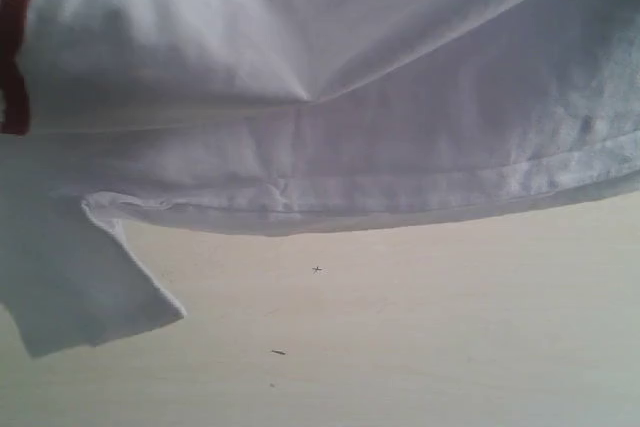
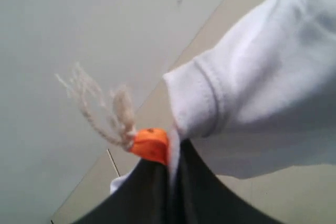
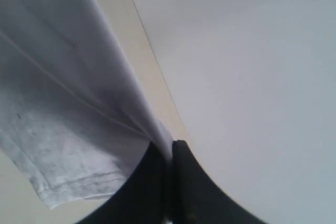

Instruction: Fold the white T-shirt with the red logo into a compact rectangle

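Observation:
Next, I open my right gripper to let go of the white T-shirt's corner on the pale table [image 1: 562, 238], at a good distance to the side of the dark specks.
The white T-shirt [image 1: 330, 117] hangs lifted above the pale table, filling the upper half of the exterior view, its hem sagging and a sleeve [image 1: 70, 287] dangling at lower left. A strip of the red logo [image 1: 14, 37] shows at the far left edge. Neither gripper appears in the exterior view. My left gripper [image 2: 171, 153] is shut on the white T-shirt [image 2: 262, 93], pinching cloth by a sleeve cuff, with an orange pad [image 2: 151, 144] and a frayed string beside it. My right gripper [image 3: 169, 153] is shut on the white T-shirt [image 3: 58, 98], near its stitched hem.
The beige table [image 1: 420, 337] lies beneath the hanging cloth, with small dark specks [image 1: 316, 269] on it. A light wall [image 3: 252, 66] stands beyond the table edge in both wrist views.

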Robot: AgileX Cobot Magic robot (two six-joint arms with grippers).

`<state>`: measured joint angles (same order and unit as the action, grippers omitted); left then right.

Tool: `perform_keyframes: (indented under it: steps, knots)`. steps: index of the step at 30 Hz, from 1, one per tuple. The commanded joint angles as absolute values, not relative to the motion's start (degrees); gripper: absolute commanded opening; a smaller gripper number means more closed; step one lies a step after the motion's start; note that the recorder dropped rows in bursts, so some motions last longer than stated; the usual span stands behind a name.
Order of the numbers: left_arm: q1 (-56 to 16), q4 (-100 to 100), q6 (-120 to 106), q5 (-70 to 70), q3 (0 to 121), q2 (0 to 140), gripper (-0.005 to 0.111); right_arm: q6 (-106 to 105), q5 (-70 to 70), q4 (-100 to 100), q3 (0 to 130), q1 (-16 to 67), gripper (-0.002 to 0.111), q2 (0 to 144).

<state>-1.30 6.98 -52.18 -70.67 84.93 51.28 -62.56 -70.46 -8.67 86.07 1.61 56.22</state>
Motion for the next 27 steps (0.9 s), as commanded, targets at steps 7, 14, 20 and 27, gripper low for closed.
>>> perform_keyframes:
  steps: [7, 14, 20, 27]
  knots:
    - [-6.8, 4.0, -39.6, -70.0, 80.4, 42.8, 0.0, -59.2, -70.0, -11.1, 82.0, 1.4, 0.0, 52.5]
    - [-11.0, 2.3, -38.5, -70.0, 73.5, 35.3, 0.0, -55.8, -70.0, -12.8, 77.9, 1.4, 0.0, 46.9]
    - [-15.9, -1.9, -36.0, -70.0, 71.1, 30.9, 0.0, -56.6, -70.0, -12.6, 66.6, 1.4, 0.0, 41.9]
    - [-18.1, -4.2, -35.7, -70.0, 68.6, 30.7, 0.0, -56.4, -70.0, -13.1, 60.0, 1.4, 0.0, 40.4]
